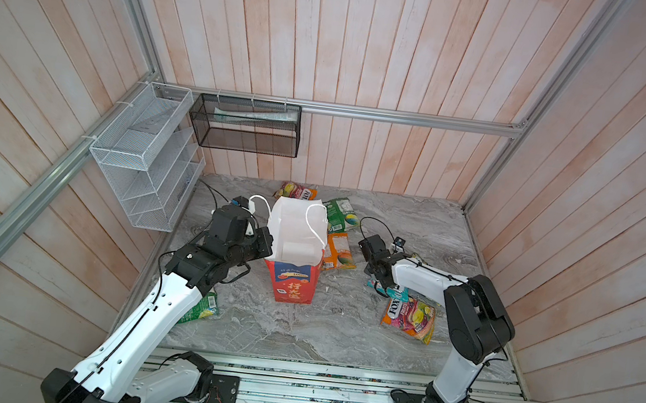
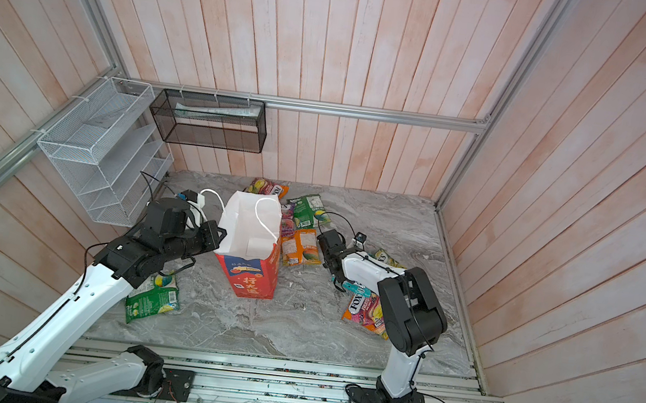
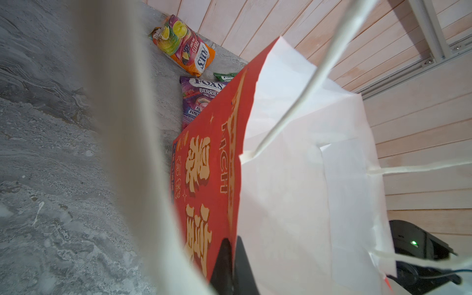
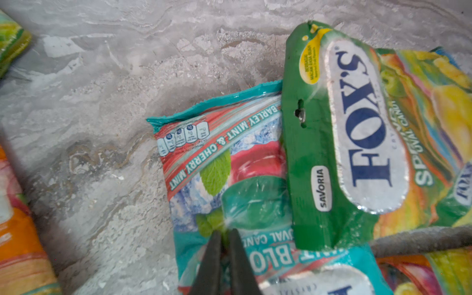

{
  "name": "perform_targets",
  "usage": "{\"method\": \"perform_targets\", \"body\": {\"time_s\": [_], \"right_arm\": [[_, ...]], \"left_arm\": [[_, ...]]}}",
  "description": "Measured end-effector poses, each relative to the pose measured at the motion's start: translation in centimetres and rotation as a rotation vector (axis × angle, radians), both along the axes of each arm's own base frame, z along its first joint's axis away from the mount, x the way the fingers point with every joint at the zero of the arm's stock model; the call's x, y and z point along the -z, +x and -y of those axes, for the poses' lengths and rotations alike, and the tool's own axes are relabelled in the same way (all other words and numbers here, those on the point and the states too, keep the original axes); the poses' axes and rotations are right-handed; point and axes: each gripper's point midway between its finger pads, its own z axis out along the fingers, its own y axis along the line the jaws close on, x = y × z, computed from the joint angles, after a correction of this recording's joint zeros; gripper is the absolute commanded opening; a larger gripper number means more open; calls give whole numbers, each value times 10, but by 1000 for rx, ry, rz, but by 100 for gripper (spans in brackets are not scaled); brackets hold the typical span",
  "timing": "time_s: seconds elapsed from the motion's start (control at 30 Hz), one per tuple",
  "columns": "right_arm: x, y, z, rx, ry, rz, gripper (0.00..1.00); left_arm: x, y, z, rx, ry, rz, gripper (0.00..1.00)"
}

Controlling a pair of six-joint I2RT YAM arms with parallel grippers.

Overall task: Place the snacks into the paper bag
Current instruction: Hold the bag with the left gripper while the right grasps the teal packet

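Note:
My right gripper is shut on the teal mint packet's flat side, so I should open and pinch the mint packet's free edge (image 4: pixel 177 223) away from the green FOX'S packet.
The red paper bag (image 1: pixel 293 287) (image 2: pixel 249 279) (image 3: pixel 209 166) stands upright mid-table, its white mouth open. My left gripper (image 1: pixel 268 242) (image 2: pixel 220 236) (image 3: pixel 231 245) is shut on the bag's left rim, one finger inside and one outside. My right gripper (image 1: pixel 380 287) (image 2: pixel 340 284) (image 4: pixel 224 233) is shut just above a teal mint snack packet (image 4: pixel 229 158) (image 1: pixel 398 292) that lies on the table. A green FOX'S packet (image 4: pixel 319 153) overlaps it, and an orange-purple packet (image 1: pixel 410 313) lies beside it. An orange packet (image 1: pixel 338 250), a green one (image 1: pixel 338 213) and a purple one (image 3: pixel 199 99) lie near the bag.
Another fruit packet (image 1: pixel 295 191) lies by the back wall, and a green one (image 1: pixel 201 307) lies under my left arm. A white wire basket (image 1: pixel 142 155) and a black mesh basket (image 1: pixel 244 126) hang on the left and back walls. Wooden walls close in the table.

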Motion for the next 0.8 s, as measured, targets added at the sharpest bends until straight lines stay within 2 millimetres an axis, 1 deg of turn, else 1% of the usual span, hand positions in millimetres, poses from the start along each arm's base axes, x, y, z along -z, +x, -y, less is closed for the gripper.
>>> {"method": "perform_targets", "body": {"time_s": [0.2,0.33,0.37,0.4,0.43,0.47,0.5,0.53,0.6,0.73,0.8], "right_arm": [[-7,2,-6,-61,7,-13,0],[-22,-2,-11,-111,44,22,0],[-27,-2,-11,-118,49,31,5],[-33,-1,-12,-123,57,45,30],[-39,1,-13,-123,67,64,49],[-41,2,-14,-125,72,75,62],[-42,3,-15,-128,75,82,72],[-40,4,-16,-128,71,76,77],[-29,5,-17,-131,56,39,82],[2,11,-21,-126,13,-51,85],[11,11,-20,-122,-12,-80,85]], "left_arm": [[-3,-3,2,11,2,11,0],[-3,-3,2,13,4,13,0],[-3,-3,2,14,4,13,0],[-3,-3,2,13,5,15,0],[-3,-3,2,12,5,15,0],[-4,-3,2,12,5,16,0],[-4,-3,2,11,6,17,0],[-4,-3,2,12,6,19,0],[-4,-3,2,9,10,21,0],[-4,-3,1,5,14,24,0],[-4,-3,1,4,15,24,0]]}}
